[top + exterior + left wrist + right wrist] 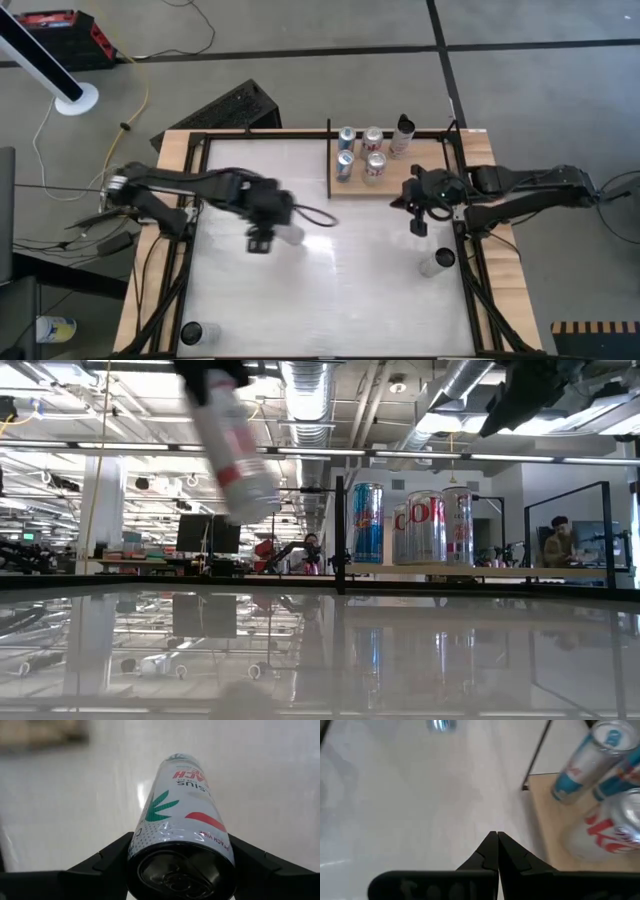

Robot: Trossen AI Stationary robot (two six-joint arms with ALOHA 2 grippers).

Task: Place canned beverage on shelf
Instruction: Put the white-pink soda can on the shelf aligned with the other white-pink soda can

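Note:
The robot's left gripper will put the white slim can down on the white tabletop (316,250) just in front of the shelf's black rail.
My left gripper (262,238) is shut on a white slim can (290,235) with a green leaf and red print, over the middle of the table. The can shows tilted and high in the low view (235,450). The shelf (355,188), a tan wood panel with black rails, lies at the table's far right and bears several upright cans (360,150). My right gripper (418,218) is shut and empty, just in front of the shelf's near edge (547,815). My left gripper pinches the can's side wall near its tab end (165,837) between its two fingers (107,857), one on each side. The fingers slant down from above. The can is lifted clear of the table and tilted, its bottom end pointing away from the gripper.
Another can (437,262) stands on the table near the right edge, in front of my right gripper. A dark-topped can (193,333) stands at the near left corner. A taller slim can (403,135) stands at the shelf's far side. Black rails (330,160) border the shelf.

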